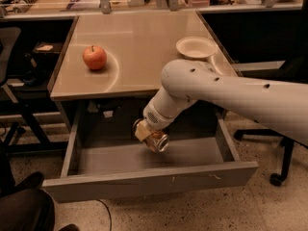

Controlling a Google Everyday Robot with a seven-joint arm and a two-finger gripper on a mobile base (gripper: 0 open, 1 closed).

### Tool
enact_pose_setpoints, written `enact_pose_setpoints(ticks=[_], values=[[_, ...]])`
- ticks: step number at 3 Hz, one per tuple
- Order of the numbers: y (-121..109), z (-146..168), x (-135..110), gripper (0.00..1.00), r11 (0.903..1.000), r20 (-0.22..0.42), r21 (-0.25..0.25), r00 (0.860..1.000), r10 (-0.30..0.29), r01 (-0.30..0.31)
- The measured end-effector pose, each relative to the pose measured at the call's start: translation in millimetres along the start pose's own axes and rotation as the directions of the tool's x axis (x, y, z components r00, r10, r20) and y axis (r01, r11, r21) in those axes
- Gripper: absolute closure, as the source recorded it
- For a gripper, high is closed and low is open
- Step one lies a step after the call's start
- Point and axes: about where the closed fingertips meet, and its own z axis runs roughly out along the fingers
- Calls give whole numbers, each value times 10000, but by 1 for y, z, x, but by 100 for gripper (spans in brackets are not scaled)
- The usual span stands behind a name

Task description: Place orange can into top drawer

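Note:
My gripper has an orange can to put down. It will let go of the can on the middle of the open top drawer's grey bottom [154, 150].
The orange can [155, 138] hangs tilted, its silvery end facing down and to the right, inside the open top drawer [149, 181], a little above the drawer floor near its middle. My gripper [148, 132] sits at the end of the white arm, which reaches in from the right. It is shut on the can and mostly hidden behind the wrist. The drawer is pulled fully out under the tabletop, its flat grey front panel facing me.
A red apple [94, 57] lies on the left of the tan tabletop [139, 32]. A white bowl [196, 47] sits at its right rear. Office chairs stand to the left [9, 52] and right [284, 143]. A dark shape [24, 211] fills the bottom left corner.

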Motion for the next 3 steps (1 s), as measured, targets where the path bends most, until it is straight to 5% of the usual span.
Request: enact_pose_setpoints(ticks=[2, 3], values=[[-21, 64, 23, 100, 9955, 348, -188, 9950, 937, -930], [-21, 64, 23, 100, 9955, 361, -185, 9950, 935, -929]])
